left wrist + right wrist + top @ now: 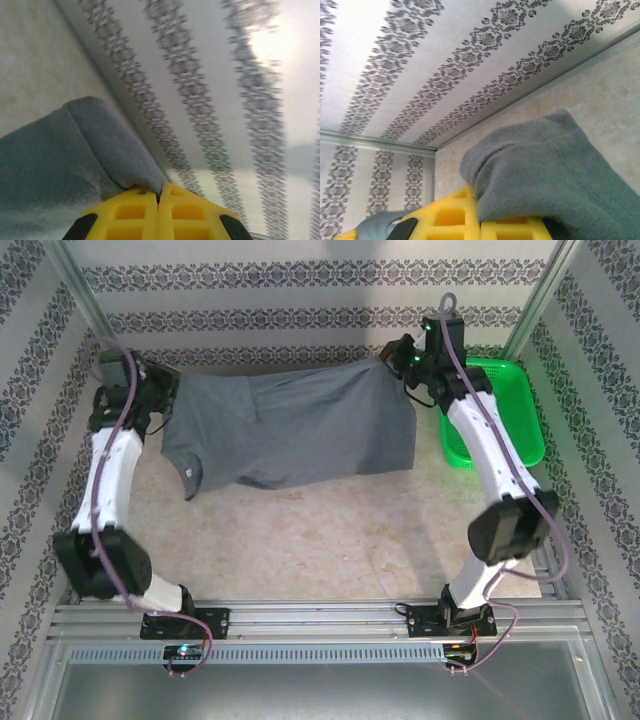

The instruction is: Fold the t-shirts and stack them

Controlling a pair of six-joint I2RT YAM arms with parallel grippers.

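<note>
Next, my left gripper releases the end of the grey t-shirt on the beige tabletop (pixel 226 508) just in front of the t-shirt's drooping lower edge.
A dark slate-grey t-shirt (pixel 295 430) hangs stretched between both arms above the far half of the table, its lower edge drooping toward the surface. My left gripper (pixel 170 390) is shut on the shirt's left end; in the left wrist view the yellow fingers (pixel 130 212) pinch a fold of grey cloth (pixel 90 145). My right gripper (pixel 398 358) is shut on the shirt's right top corner; in the right wrist view the grey cloth (pixel 555 170) drapes over the yellow fingers (pixel 445 217).
A green basket (pixel 520 410) stands at the far right, just behind the right arm. Patterned walls close in the back and both sides. The beige tabletop (pixel 320 540) stretches in front of the shirt to the metal rail at the near edge.
</note>
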